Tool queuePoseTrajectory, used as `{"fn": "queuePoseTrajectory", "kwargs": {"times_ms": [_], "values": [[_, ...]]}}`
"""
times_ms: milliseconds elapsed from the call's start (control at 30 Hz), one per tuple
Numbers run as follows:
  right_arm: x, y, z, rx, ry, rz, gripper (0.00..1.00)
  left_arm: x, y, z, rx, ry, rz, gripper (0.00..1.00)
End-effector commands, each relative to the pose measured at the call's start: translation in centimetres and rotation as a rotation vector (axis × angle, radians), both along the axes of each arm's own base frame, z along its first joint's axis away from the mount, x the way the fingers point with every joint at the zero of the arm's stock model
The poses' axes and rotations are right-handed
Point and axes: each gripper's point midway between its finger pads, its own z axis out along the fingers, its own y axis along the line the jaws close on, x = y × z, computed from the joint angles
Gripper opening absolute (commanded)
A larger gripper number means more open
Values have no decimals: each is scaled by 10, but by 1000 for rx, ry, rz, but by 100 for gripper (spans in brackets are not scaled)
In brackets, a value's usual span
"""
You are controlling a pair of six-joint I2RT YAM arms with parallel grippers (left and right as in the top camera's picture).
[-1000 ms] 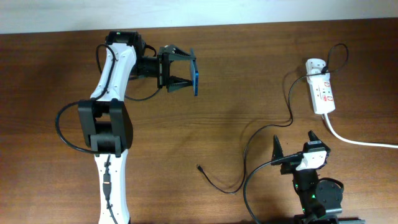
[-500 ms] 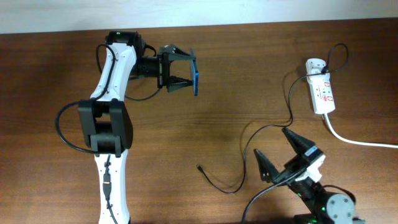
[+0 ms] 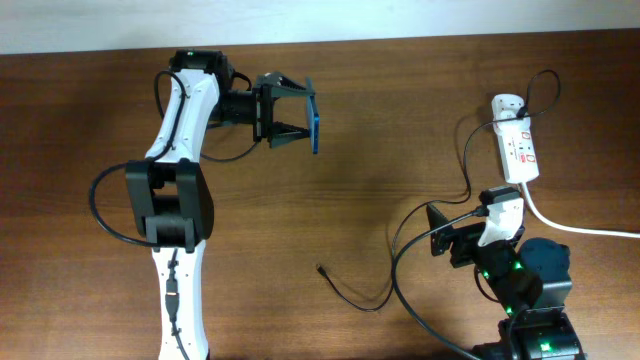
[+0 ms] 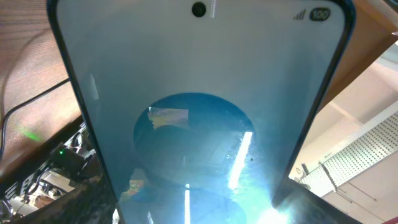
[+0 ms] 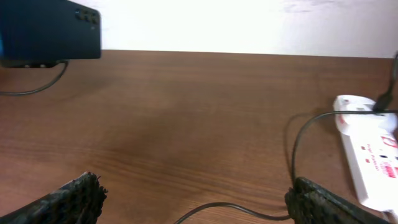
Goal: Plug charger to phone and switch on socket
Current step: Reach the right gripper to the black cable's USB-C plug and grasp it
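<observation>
Next, I take the phone with my right gripper and turn one long edge (image 4: pixel 74 90) toward my left gripper, because my left gripper is holding the phone across its screen.
My left gripper (image 3: pixel 306 112) is shut on the phone (image 3: pixel 314 122) and holds it edge-on above the far left part of the table. In the left wrist view the phone's blue-and-white screen (image 4: pixel 193 93) with its blue oval fills the frame. The charger cable (image 3: pixel 400 232) runs from the socket (image 3: pixel 518 152) down to its connector tip (image 3: pixel 320 268), which lies loose on the wood. My right gripper (image 3: pixel 435 235) is open and empty, high over the table, pointing to the back beside the cable. In the right wrist view the cable (image 5: pixel 233 207) passes between the open fingers (image 5: pixel 199 205).
The socket's thick white cord (image 3: pixel 575 228) runs off the right edge. The right wrist view shows the socket (image 5: pixel 368 158) at far right and the phone's dark back (image 5: pixel 50 30) at top left. The left arm's black cable (image 3: pixel 105 205) loops out beside its elbow.
My right arm has swung: its gripper moved up towards the socket side and now points to the back near the cable loop. The left arm and phone have not moved.
</observation>
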Motion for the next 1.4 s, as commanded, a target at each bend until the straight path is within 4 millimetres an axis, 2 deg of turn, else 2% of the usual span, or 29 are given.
{"fn": "queuePoseTrajectory", "kwargs": {"times_ms": [0,100,200,267,400,433,467,533,567,633,667,733,800,833,867,900,933,967,1000,1067,1133,1233,1300,1367], "values": [[-1,6,10,13,-24,36,98,6,2,12,-52,0,23,78],[-1,6,10,13,-23,36,98,6,2,12,-52,0,23,78],[-13,26,-1,53,35,151,98,6,2,12,-52,0,23,77],[-20,40,1,86,39,239,98,6,2,12,-52,0,23,78],[-19,40,10,163,56,210,98,6,2,12,-52,0,23,78],[-16,39,17,169,59,202,98,6,2,12,-52,0,23,78],[-9,31,15,169,121,139,98,6,2,12,-52,0,23,78],[3,26,-2,157,341,89,98,6,2,12,-52,0,23,78],[7,27,-3,159,389,90,98,6,2,12,-52,0,23,78],[20,51,6,237,496,212,98,6,2,12,-52,0,23,77],[21,59,4,265,518,254,98,6,2,12,-52,0,23,77],[29,54,-13,238,561,225,98,6,2,12,-52,0,23,77],[34,48,-17,250,596,163,98,6,2,12,-52,0,23,77],[35,37,-14,206,624,90,98,6,2,12,-52,0,23,77],[34,21,-2,102,669,-16,98,6,2,12,-52,0,23,77],[36,15,15,5,682,-73,98,6,2,12,-52,0,23,77],[44,25,40,-176,628,-79,98,6,2,12,-52,0,23,77],[52,48,54,-255,560,-70,98,6,2,12,-52,0,23,78],[59,73,62,-254,512,-62,98,6,2,12,-52,0,23,77],[74,147,63,-250,430,63,98,6,2,12,-52,1,23,78],[92,198,60,-242,394,91,99,6,2,12,-52,4,23,77],[121,228,64,-138,391,29,100,6,2,12,-49,33,24,78],[131,235,56,-92,398,-3,86,6,2,12,-48,41,24,79],[131,235,53,-52,414,-34,72,6,2,12,-46,58,25,79]]}}
